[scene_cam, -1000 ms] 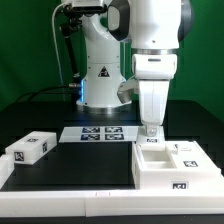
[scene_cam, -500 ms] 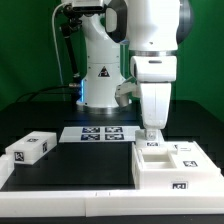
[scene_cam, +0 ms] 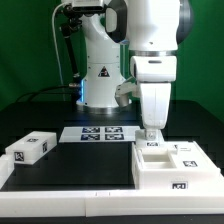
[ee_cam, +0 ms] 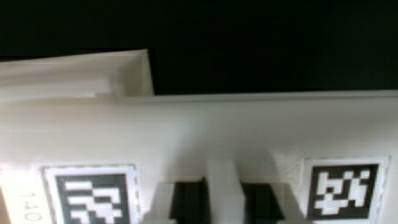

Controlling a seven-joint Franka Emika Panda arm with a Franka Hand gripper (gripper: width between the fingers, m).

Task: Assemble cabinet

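Note:
I will release the white tagged panel from my gripper on the white cabinet body's open side (scene_cam: 163,160), behind the cabinet body's tagged front side.
The white cabinet body (scene_cam: 168,170) stands at the exterior view's right, open side up, with a tag on its front face. My gripper (scene_cam: 152,132) reaches straight down, holding a separate white tagged piece at the cabinet body's rear edge. In the wrist view the two dark fingers (ee_cam: 192,205) sit close on either side of the thin white handle of a separate tagged piece (ee_cam: 214,120), and the gripper (ee_cam: 226,205) looks shut on it. Tags show on either side of the fingers. A small white tagged block (scene_cam: 30,148) lies at the exterior view's left, far from the gripper.
The marker board (scene_cam: 100,133) lies flat on the black table behind the middle. Another white tagged piece (scene_cam: 188,152) rests on the cabinet's far right side. The robot's base (scene_cam: 100,70) stands at the back.

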